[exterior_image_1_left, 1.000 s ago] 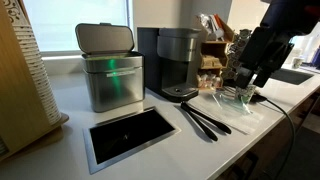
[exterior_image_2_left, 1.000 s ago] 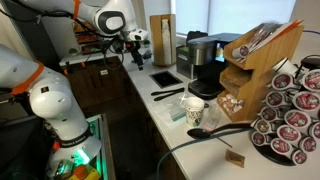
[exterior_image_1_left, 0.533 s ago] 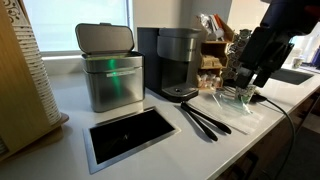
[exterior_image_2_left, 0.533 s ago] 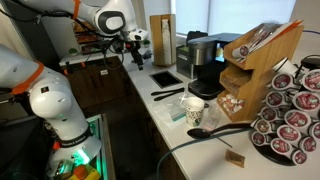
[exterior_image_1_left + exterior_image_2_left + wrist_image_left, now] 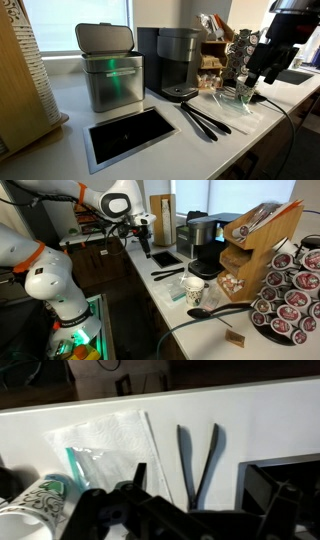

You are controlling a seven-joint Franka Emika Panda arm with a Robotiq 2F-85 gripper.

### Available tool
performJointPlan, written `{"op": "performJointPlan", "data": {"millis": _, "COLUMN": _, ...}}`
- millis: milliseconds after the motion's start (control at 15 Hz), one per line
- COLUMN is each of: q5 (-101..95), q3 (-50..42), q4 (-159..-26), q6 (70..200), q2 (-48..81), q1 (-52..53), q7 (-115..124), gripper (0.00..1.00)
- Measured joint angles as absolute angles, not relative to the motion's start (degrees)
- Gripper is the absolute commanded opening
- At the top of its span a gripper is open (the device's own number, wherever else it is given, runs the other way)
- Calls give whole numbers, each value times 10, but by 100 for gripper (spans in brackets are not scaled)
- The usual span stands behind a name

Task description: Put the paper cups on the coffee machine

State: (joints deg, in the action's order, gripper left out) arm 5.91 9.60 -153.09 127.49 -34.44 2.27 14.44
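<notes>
The paper cup stands beside the clear plastic bag. Next, my gripper should go to the paper cup's rim (image 5: 244, 80) (image 5: 48, 517), on the side by that bag, and close there.
A whitish paper cup (image 5: 195, 290) with a greenish print stands on the white counter next to a clear plastic bag (image 5: 100, 445). It shows at the lower left of the wrist view (image 5: 35, 502) and in an exterior view (image 5: 242, 95). The dark coffee machine (image 5: 178, 62) stands at the back of the counter, also seen in the other exterior view (image 5: 204, 236). My gripper (image 5: 195, 495) hangs above the counter over the black tongs (image 5: 197, 460), apart from the cup. It looks open and empty. It shows in both exterior views (image 5: 262, 72) (image 5: 145, 235).
A steel lidded box with a green light (image 5: 110, 70) stands beside the machine. A dark rectangular recess (image 5: 128, 133) is set in the counter. Wooden pod holder (image 5: 255, 240) and a pod rack (image 5: 290, 295) stand past the machine. A black cable (image 5: 215, 310) crosses the counter.
My arm has shifted: the gripper moved sideways in one exterior view and slightly to the right in the other. The cup, tongs and machine have not moved.
</notes>
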Motion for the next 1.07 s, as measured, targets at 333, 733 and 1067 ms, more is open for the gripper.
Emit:
{"op": "performJointPlan", "data": {"millis": 333, "q5": -37, "q3": 59, "q4": -1545, "q6": 1278, "q2": -347, "q1": -32, "q7": 106, "gripper": 100}}
{"op": "performJointPlan", "data": {"millis": 733, "q5": -44, "q3": 43, "q4": -1542, "q6": 1278, "q2": -343, "q1": -34, "q7": 80, "gripper": 100}}
{"op": "performJointPlan", "data": {"millis": 1067, "q5": -65, "q3": -58, "q4": -1514, "q6": 1278, "q2": -304, "q1": -35, "q7": -105, "gripper": 100}}
